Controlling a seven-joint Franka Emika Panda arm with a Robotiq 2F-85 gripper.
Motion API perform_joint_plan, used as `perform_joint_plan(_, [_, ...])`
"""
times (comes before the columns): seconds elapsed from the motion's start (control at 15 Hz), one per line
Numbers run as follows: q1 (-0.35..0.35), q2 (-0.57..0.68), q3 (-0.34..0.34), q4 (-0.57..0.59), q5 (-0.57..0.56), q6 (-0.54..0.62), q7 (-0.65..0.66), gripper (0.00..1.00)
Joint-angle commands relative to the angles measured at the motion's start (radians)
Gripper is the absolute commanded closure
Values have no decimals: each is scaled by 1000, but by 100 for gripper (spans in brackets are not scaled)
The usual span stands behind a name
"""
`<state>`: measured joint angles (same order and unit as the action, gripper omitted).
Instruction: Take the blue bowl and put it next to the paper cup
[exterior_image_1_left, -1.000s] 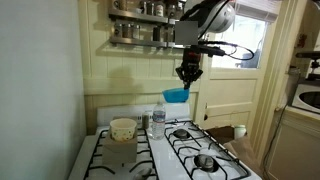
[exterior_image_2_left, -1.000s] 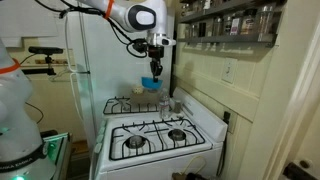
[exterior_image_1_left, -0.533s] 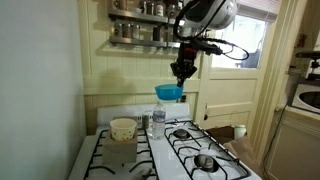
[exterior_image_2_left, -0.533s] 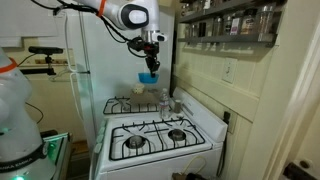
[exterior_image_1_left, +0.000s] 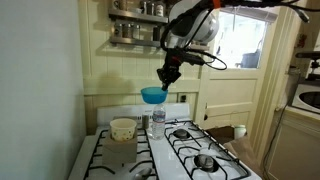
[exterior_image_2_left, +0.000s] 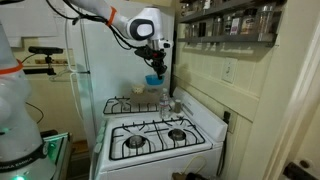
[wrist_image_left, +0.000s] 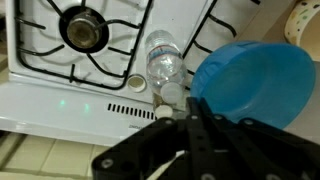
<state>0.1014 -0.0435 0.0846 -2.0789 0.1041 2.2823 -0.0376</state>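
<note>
The blue bowl will go down from my gripper onto the brown box (exterior_image_1_left: 125, 114) (wrist_image_left: 278, 85) just behind the paper cup. The bowl now hangs above the stove's back.
The blue bowl (exterior_image_1_left: 153, 96) hangs in the air above the back of the stove, pinched by its rim in my gripper (exterior_image_1_left: 166, 78). It also shows in an exterior view (exterior_image_2_left: 153, 79) under the gripper (exterior_image_2_left: 157, 68) and fills the upper right of the wrist view (wrist_image_left: 250, 80), where the shut fingers (wrist_image_left: 193, 112) grip its edge. The paper cup (exterior_image_1_left: 122, 129), cream with a rolled rim, stands on a cardboard box over the stove's left burners, below and to the side of the bowl. Its rim shows at the wrist view's top right corner (wrist_image_left: 305, 18). It also shows in the exterior view that looks at the stove's front.
A clear plastic bottle (exterior_image_1_left: 158, 121) stands at the stove's back between the two burner pairs, also seen in the wrist view (wrist_image_left: 163, 62). A white stove (exterior_image_2_left: 160, 135) with black grates, a spice shelf (exterior_image_1_left: 135, 30) on the wall above, a refrigerator (exterior_image_2_left: 100, 60) behind.
My gripper has carried the blue bowl sideways over the stove's back toward the paper cup's side, staying at about the same height. Cup and bottle have not moved.
</note>
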Motion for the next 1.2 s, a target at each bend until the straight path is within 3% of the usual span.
perform_joint_plan(0.0, [20, 116, 23, 97, 63, 20, -125, 99])
perform_joint_plan(0.67, [10, 382, 90, 355, 47, -96, -309, 99])
perform_joint_plan(1.13, [10, 483, 116, 478, 29, -186, -382, 99])
